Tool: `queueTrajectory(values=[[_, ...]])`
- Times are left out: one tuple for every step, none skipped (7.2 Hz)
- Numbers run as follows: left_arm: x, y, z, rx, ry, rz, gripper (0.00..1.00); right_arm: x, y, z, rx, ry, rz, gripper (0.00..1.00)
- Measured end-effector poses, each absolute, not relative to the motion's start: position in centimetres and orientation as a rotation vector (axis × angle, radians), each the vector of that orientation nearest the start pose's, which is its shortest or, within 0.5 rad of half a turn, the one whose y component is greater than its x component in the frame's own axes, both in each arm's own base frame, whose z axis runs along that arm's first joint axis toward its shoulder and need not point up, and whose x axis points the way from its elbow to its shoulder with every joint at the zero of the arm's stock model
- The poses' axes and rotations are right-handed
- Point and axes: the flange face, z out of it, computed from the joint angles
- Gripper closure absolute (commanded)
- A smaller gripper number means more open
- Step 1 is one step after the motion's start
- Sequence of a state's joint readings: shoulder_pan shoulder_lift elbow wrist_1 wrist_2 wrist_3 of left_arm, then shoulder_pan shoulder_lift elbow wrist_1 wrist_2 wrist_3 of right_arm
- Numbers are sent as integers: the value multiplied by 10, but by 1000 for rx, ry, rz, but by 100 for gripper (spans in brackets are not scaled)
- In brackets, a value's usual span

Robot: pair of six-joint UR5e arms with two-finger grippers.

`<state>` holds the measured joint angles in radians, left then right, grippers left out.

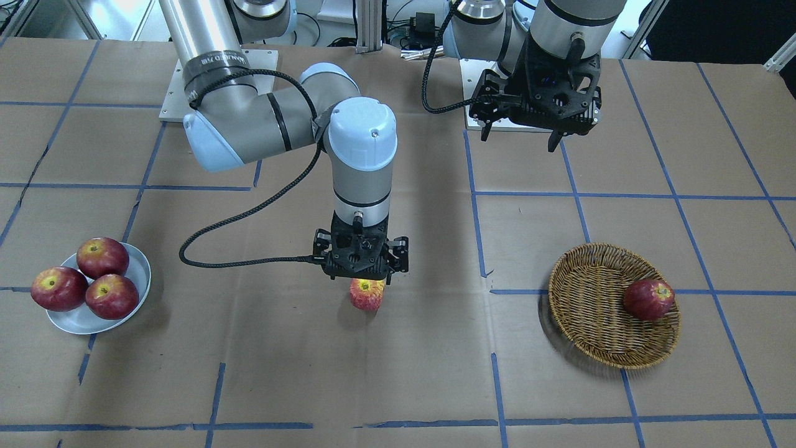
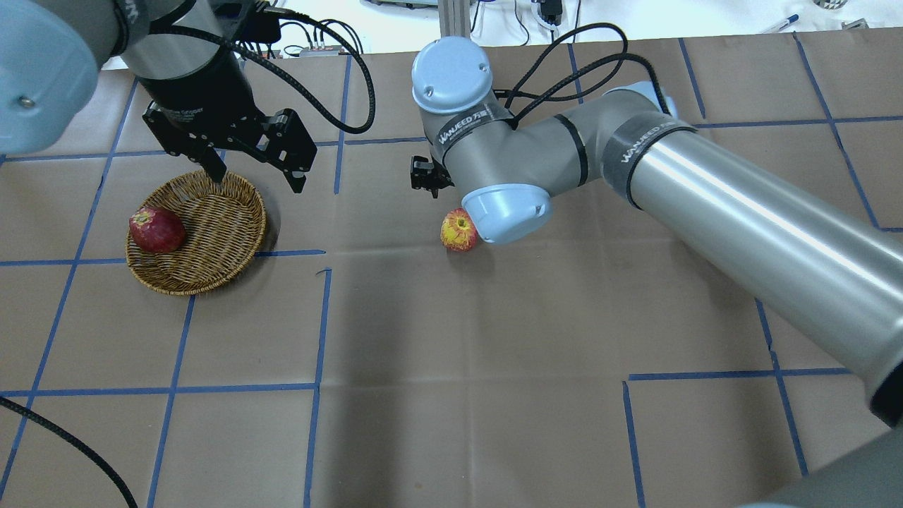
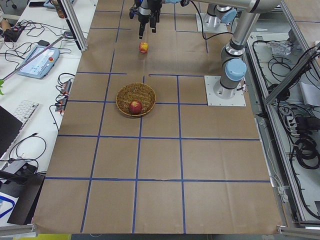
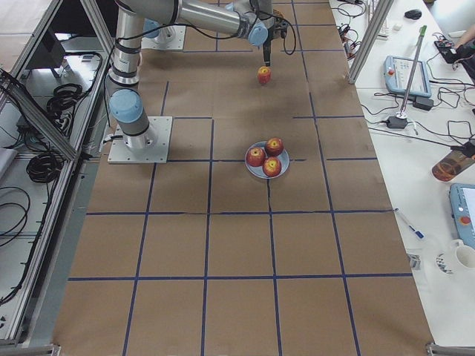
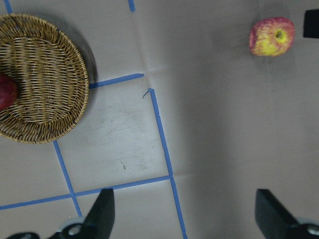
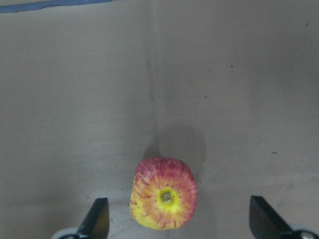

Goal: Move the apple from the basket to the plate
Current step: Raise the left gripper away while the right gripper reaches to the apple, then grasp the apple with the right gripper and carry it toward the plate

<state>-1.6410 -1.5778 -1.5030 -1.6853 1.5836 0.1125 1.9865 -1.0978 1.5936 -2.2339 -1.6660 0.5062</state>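
My right gripper is going to close on the sides of the pinkish-red apple (image 1: 366,292) (image 6: 164,194) that lies on the brown paper between the plate and the wicker basket.
The pinkish-red apple (image 1: 367,294) with a yellow stem hollow lies on the brown table paper at the centre, outside the basket; it also shows in the overhead view (image 2: 458,231). My right gripper (image 1: 362,280) is open directly above it, and in the right wrist view its fingers (image 6: 97,219) stand wide on either side of the apple (image 6: 163,193) without touching. The wicker basket (image 1: 584,298) holds one dark red apple (image 1: 648,298). My left gripper (image 1: 519,140) is open and empty, raised behind the basket (image 2: 211,226). The pale plate (image 1: 140,274) sits at my far right.
Three dark red apples (image 1: 93,283) fill the plate. The table is covered in brown paper with blue tape lines (image 1: 476,205). The right arm's wrist (image 2: 504,204) overhangs the pinkish apple in the overhead view. The arm bases (image 1: 186,93) stand at the table's back edge.
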Motion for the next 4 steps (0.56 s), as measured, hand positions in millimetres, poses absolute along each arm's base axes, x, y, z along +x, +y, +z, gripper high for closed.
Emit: queueTrajectory(values=[[-164, -477, 503, 278, 3118, 84, 1, 383, -551, 244, 148, 3135, -301, 0], [-164, -477, 501, 275, 3119, 84, 1, 385, -552, 217, 141, 3137, -301, 1], [-163, -477, 500, 276, 3119, 83, 1, 384, -549, 194, 136, 3142, -292, 27], [-163, -477, 499, 277, 3119, 83, 1, 380, -544, 176, 135, 3150, -273, 48]])
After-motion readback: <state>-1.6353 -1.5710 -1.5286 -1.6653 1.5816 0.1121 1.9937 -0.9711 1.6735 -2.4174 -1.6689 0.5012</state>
